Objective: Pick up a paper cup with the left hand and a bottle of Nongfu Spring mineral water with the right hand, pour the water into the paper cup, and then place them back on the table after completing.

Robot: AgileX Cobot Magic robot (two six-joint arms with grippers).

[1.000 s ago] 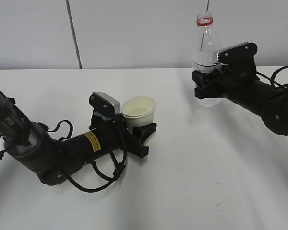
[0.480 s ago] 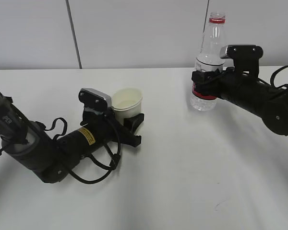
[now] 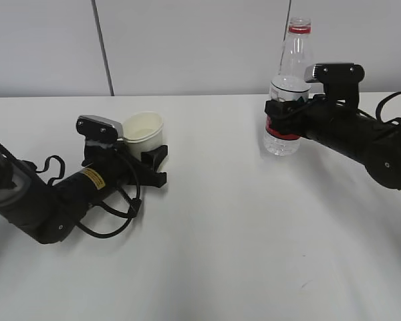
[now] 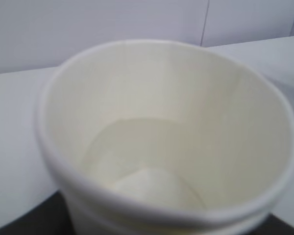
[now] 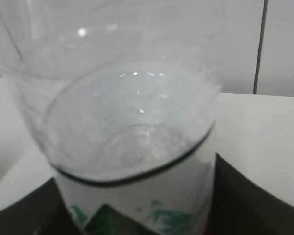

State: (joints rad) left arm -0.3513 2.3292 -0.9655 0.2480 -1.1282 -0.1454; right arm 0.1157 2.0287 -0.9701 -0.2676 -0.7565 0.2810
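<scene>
Next, I set the white paper cup down with my left gripper on the table, at a spot straight out from the dark wall seam (image 3: pixel 112 158).
My left gripper (image 3: pixel 149 158) is shut on a white paper cup (image 3: pixel 144 130), upright, low at the white table (image 3: pixel 214 221) on the left. The cup fills the left wrist view (image 4: pixel 166 137), with clear water at its bottom. My right gripper (image 3: pixel 283 115) is shut on the clear Nongfu Spring bottle (image 3: pixel 287 87), upright with an open red-ringed neck, its base at the table at the back right. In the right wrist view the bottle (image 5: pixel 132 137) shows its white and green label, with dark fingers (image 5: pixel 250 196) on both sides.
A white panelled wall with a dark seam (image 3: pixel 101 47) runs behind the table. The black arm bodies lie low over the table at the left (image 3: pixel 47 200) and right (image 3: pixel 367 144).
The left gripper has carried the cup leftward and back. The bottle went from lifted and tilted to upright with its base at the table, and has barely moved in the last half second.
</scene>
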